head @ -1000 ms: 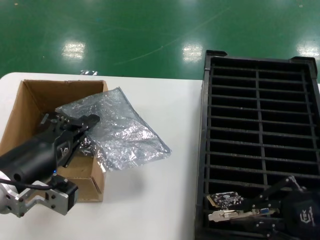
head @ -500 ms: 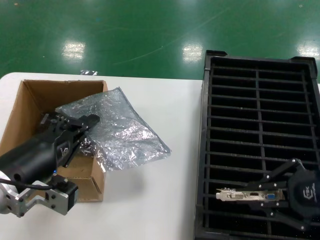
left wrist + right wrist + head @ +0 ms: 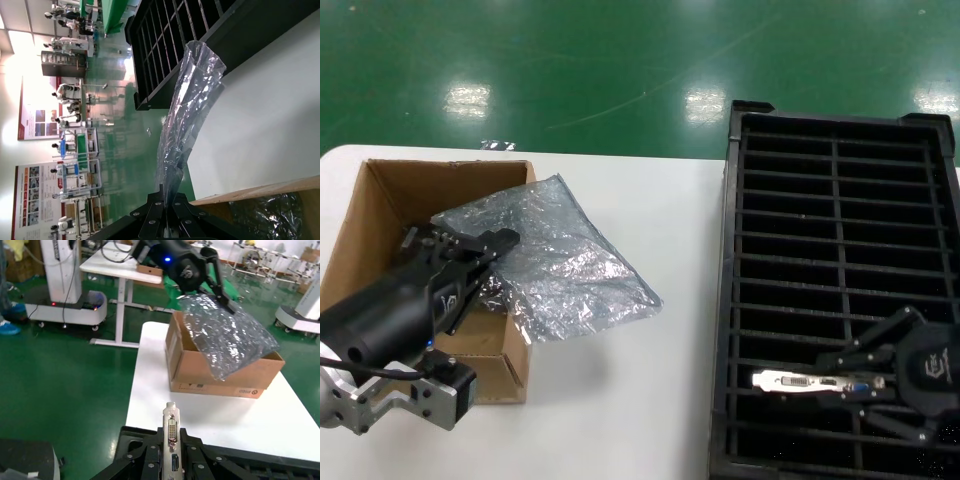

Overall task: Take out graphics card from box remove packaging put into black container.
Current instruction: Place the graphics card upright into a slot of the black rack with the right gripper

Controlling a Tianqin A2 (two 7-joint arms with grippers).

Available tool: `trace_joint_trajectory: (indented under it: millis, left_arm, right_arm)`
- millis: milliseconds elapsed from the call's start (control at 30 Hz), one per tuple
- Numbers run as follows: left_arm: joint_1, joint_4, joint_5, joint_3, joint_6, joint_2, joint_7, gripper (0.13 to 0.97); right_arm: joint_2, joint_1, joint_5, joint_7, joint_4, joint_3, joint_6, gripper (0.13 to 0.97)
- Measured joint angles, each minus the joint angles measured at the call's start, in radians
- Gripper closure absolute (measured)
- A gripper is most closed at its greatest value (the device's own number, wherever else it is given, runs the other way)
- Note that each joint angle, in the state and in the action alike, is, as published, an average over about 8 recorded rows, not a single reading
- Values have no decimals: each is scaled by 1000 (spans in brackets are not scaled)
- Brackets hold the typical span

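Observation:
My right gripper should release the graphics card in a near slot of the black container (image 3: 800, 406), toward the brown box. The card is now held on edge above it.
The graphics card (image 3: 808, 381) (image 3: 171, 426) is held on edge, its silver bracket facing up, low over a near slot of the black container (image 3: 730, 250) (image 3: 131, 439). My right gripper (image 3: 840, 374) (image 3: 171, 442) is shut on it. My left gripper (image 3: 488, 243) (image 3: 168, 199) is shut on one end of the crinkly silver packaging (image 3: 565, 265) (image 3: 189, 95) (image 3: 227, 337). The packaging sticks out over the right wall of the brown box (image 3: 375, 205) (image 3: 215, 377), above the table. The right wrist view shows the left gripper (image 3: 223, 299) farther off, above the box.
Box and container stand on a white table (image 3: 650, 410) (image 3: 270, 115) with bare surface between them. Inside the box lies a dark glossy bagged bundle (image 3: 280, 215). Green floor lies beyond the table's far edge.
The right gripper has carried the card a little farther over the container and turned it from flat to on edge. The left arm and the packaging have not moved.

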Motion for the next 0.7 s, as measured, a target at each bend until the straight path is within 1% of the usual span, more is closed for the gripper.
trace_joint_trajectory:
  millis: [400,700]
  left_arm:
    - [0,0,0,0,0,0,0,959]
    - [0,0,0,0,0,0,0,959]
  right_arm:
    - [-32,63,-10,19,-101,-12,-41,906]
    - [-16,45,15,32,-77,11,-57,906]
